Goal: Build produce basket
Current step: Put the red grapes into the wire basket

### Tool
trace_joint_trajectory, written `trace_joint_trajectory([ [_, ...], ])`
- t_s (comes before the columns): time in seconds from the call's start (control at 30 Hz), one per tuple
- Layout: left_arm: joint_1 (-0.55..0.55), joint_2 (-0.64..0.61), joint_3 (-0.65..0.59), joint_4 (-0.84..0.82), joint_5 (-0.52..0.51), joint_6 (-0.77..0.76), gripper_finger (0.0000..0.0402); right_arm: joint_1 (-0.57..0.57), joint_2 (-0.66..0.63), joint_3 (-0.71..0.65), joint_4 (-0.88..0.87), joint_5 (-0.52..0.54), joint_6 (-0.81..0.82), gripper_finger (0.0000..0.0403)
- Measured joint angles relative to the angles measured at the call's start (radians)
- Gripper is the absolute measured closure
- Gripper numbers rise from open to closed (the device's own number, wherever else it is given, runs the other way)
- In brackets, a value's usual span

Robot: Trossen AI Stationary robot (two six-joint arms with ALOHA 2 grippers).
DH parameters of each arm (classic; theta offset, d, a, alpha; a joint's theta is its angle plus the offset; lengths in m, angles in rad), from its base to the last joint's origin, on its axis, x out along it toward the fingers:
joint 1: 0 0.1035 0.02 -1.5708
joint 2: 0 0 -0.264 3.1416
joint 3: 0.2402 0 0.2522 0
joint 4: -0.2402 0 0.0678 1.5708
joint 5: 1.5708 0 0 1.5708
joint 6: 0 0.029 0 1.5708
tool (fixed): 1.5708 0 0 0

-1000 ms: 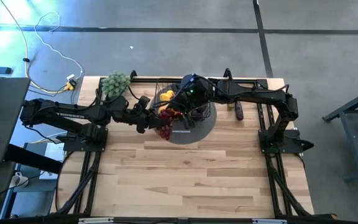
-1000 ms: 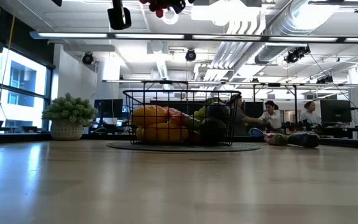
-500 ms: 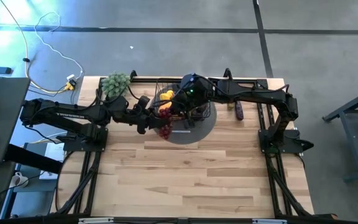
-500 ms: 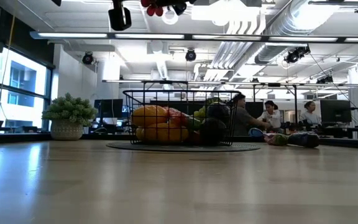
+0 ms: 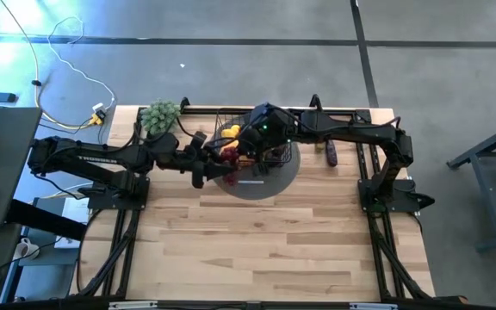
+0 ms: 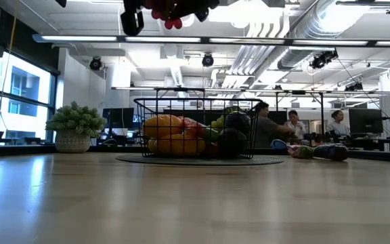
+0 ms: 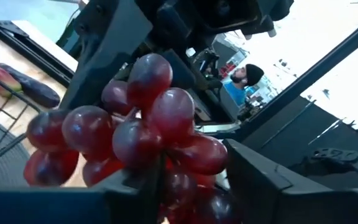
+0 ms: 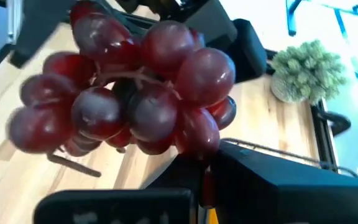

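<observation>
My right gripper is going to let go of the red grapes in the half of the black wire basket nearer the eggplant (image 5: 269, 140).
A bunch of red grapes (image 5: 228, 155) hangs in the air between my two grippers, over the near left rim of the black wire basket (image 5: 293, 155). At the low view's top edge the grapes (image 6: 169, 12) are high above the basket (image 6: 141, 108), which holds yellow and orange produce (image 6: 171, 135). My right gripper (image 8: 205, 167) reaches across the basket from the right and is shut on the bunch. From the left, my left gripper (image 7: 188, 190) stands open with the bunch's near end between its fingers. My right gripper is shut on the end of the bunch (image 8: 194, 143) that faces it, slanting down from the table's right. The grapes themselves hide the exact spot. The bunch is lifted clear, well above the table. My left gripper's fingers (image 7: 253, 180) flank the bunch's lower grapes (image 7: 185, 186), coming level from the left; whether they touch, I cannot tell.
A flat grey disc (image 5: 269, 182) lies under the basket. A pale green bushy plant in a pot (image 5: 160, 116) stands at the far left. A dark eggplant (image 5: 331, 155) lies right of the basket. People sit in the room behind (image 6: 293, 125). Bare wood fills the table's near half.
The grape bunch has shifted toward the table's far edge, from beside the disc's near left up against the basket's rim, and shows a little lower in the low view. Both arms have kept their places.
</observation>
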Motion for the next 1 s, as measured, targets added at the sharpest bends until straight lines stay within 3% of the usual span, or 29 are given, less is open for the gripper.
trace_joint_trajectory([
  [0.3, 0.035, 0.000, 0.000, -0.052, 0.004, 0.088, 0.0180, -0.009, 0.000, 0.000, -0.032, 0.090, 0.133, 0.0402],
  [0.63, 0.111, 0.000, 0.000, -0.138, 0.036, 0.171, 0.0174, -0.011, 0.000, 0.000, -0.094, 0.216, 0.339, 0.0403],
  [1.0, 0.178, 0.000, 0.000, -0.289, -0.016, 0.226, 0.0174, -0.013, 0.000, 0.000, -0.146, 0.335, 0.464, 0.0403],
])
